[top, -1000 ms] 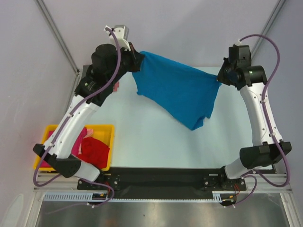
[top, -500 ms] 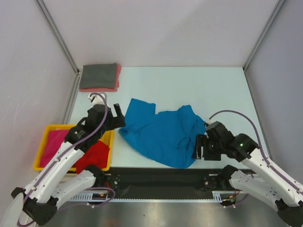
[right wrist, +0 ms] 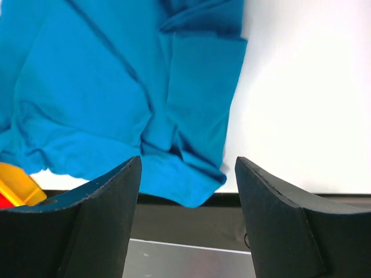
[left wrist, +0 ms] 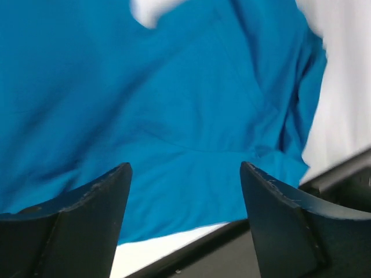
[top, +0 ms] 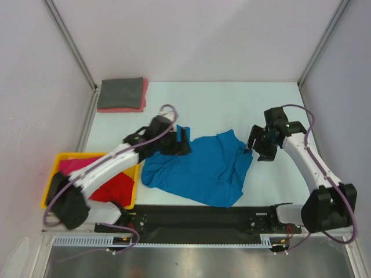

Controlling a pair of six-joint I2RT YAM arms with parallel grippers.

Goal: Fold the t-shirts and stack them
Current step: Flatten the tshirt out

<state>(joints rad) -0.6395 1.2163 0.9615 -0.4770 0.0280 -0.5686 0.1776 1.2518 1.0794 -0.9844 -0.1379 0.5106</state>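
The middle of the blue t-shirt's far edge [top: 207, 139] [left wrist: 189, 11], away from the black rail, is the next place for my left gripper to go and close.
A bright blue t-shirt [top: 197, 171] lies rumpled on the white table near the front edge, one corner hanging over the black rail. My left gripper [top: 182, 142] hovers open over its upper left corner, and the left wrist view shows blue cloth [left wrist: 174, 104] beneath the open gripper [left wrist: 185, 174], none of it between the fingers. My right gripper [top: 258, 146] is open just off the shirt's right edge; the right wrist view shows the open gripper [right wrist: 188, 168] above the shirt's folded edge [right wrist: 116, 98]. A folded dark grey t-shirt [top: 120, 92] sits on a salmon pink one [top: 124, 108] at the back left.
A yellow bin [top: 61, 156] at the front left holds a red t-shirt [top: 117, 186] and a magenta one [top: 72, 168]. The bin's corner [right wrist: 17, 185] shows in the right wrist view. A black rail [top: 197, 217] runs along the table's front edge.
A second ago both grippers held the blue t-shirt stretched in the air. They let go, the shirt dropped onto the table, and both arms now hover open at its upper corners.
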